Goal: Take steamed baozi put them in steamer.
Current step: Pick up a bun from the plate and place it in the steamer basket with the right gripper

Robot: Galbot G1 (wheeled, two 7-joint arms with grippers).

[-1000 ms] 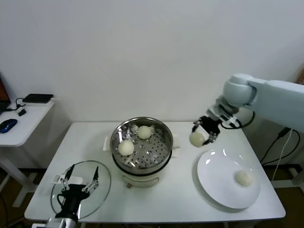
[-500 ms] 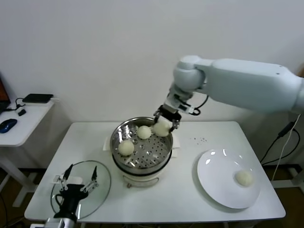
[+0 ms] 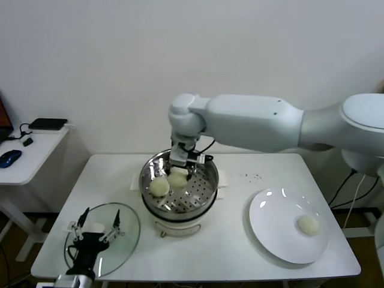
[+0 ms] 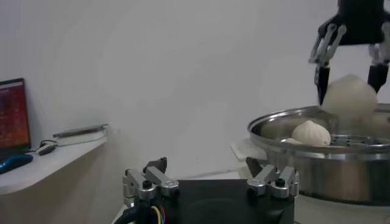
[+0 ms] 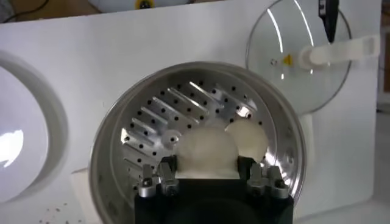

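My right gripper has the baozi. It will let go of it on the steamer's bare perforated bottom near its front side (image 3: 179, 203) (image 5: 200, 96).
My right gripper (image 3: 178, 173) reaches over the steamer (image 3: 144, 180) and is shut on a cream-white baozi (image 3: 177, 179), held just above the perforated floor. The right wrist view shows that held baozi (image 5: 207, 151) between the fingers. A second baozi (image 5: 247, 137) lies on the steamer floor (image 5: 152, 122) beside it. A baozi (image 3: 159, 188) sits at the basket's left side. From the left wrist view the held baozi (image 4: 348, 96) hangs over the rim, above a resting baozi (image 4: 311, 132). One baozi (image 3: 308, 224) lies on the white plate (image 3: 273, 219). My left gripper (image 3: 96, 231) hovers open over the glass lid (image 3: 126, 240).
The glass lid (image 5: 298, 55) lies flat at the table's front left. The plate takes up the front right. Dark crumbs (image 3: 252, 176) dot the table between steamer and plate. A low side table (image 3: 24, 159) with a mouse and a black device stands to the left.
My right gripper carried the baozi leftward from beside the plate to over the steamer. The left arm barely moved.
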